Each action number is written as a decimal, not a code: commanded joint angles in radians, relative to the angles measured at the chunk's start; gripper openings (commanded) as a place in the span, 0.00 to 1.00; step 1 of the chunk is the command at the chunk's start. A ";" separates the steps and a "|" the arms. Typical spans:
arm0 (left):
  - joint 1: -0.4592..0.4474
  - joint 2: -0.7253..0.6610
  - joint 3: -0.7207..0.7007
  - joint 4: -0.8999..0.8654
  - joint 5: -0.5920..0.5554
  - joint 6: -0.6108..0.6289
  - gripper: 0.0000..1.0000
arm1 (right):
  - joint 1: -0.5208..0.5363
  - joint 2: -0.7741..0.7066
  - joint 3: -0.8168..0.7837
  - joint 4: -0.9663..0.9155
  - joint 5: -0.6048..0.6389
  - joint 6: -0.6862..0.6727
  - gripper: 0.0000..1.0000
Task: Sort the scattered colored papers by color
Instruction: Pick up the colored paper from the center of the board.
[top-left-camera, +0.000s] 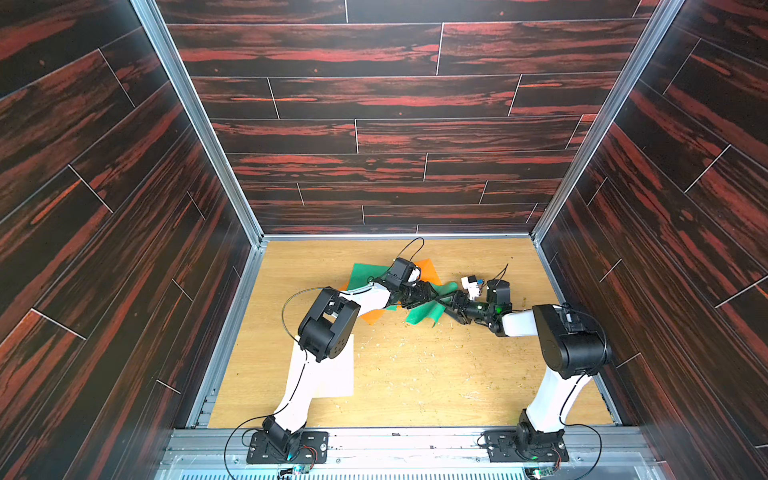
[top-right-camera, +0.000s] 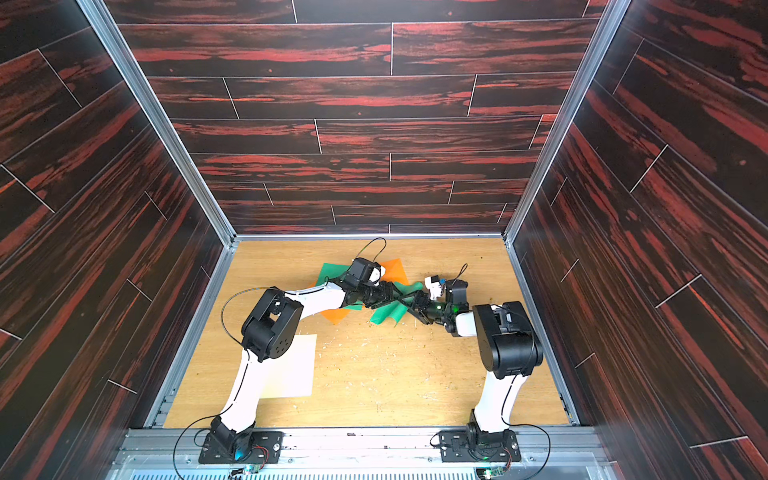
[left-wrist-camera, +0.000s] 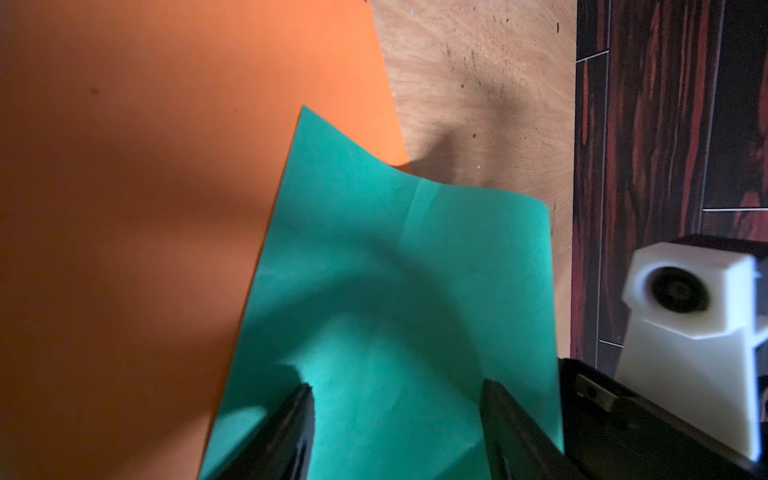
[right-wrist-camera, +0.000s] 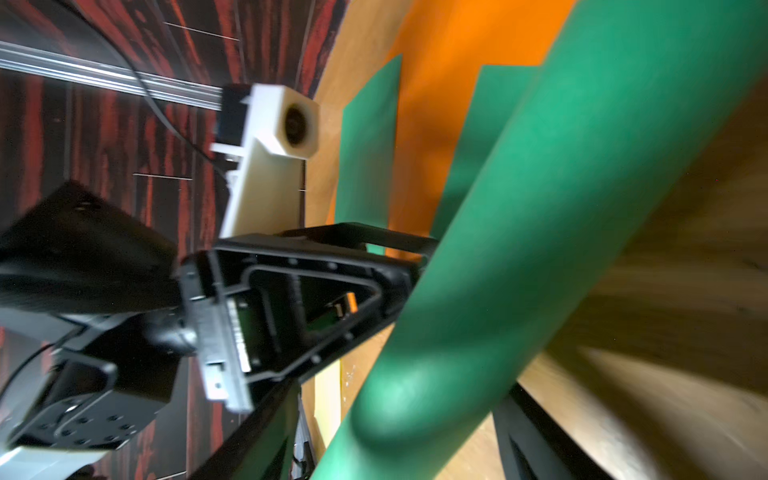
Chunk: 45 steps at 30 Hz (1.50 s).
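Observation:
I will next use my right gripper to close on the outer edge (top-left-camera: 445, 303) (right-wrist-camera: 412, 424) of the bowed bright green paper, across from my left gripper.
A bright green paper (top-left-camera: 423, 314) hangs bowed above the table centre, where my two grippers meet. The left gripper (top-left-camera: 433, 296) is open; in its wrist view the green paper (left-wrist-camera: 395, 257) spreads behind both parted fingers (left-wrist-camera: 299, 419). The right gripper (top-left-camera: 448, 306) is also open, and the curled green sheet (right-wrist-camera: 540, 208) runs between its fingers with a gap on one side. A second green paper (top-left-camera: 365, 274) lies flat at the back, over an orange paper (top-left-camera: 372, 316). Another orange paper (top-left-camera: 431, 270) lies behind the left wrist. A cream-white paper (top-left-camera: 334, 374) lies under the left arm.
Both arms crowd the middle of the tan wooden tabletop (top-left-camera: 436, 374), their wrists nearly touching. The right wrist's white camera housing (left-wrist-camera: 690, 316) sits close beside the left gripper. Dark wood-pattern walls (top-left-camera: 395, 124) enclose three sides. Pale crumbs speckle the front of the table.

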<state>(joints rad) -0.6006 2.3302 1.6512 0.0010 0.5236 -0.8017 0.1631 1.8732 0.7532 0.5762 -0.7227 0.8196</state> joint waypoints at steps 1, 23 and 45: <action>-0.011 0.047 -0.018 -0.062 -0.010 0.003 0.68 | 0.009 0.011 0.006 -0.131 0.083 -0.077 0.77; -0.013 0.036 -0.041 -0.059 -0.011 0.010 0.68 | 0.024 0.072 -0.175 0.796 -0.081 0.395 0.79; -0.013 0.025 -0.058 -0.034 -0.015 0.004 0.68 | 0.016 -0.010 -0.206 0.243 -0.005 0.258 0.82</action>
<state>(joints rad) -0.6010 2.3329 1.6329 0.0502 0.5327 -0.8017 0.1787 1.8458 0.5671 0.8440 -0.7151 1.0462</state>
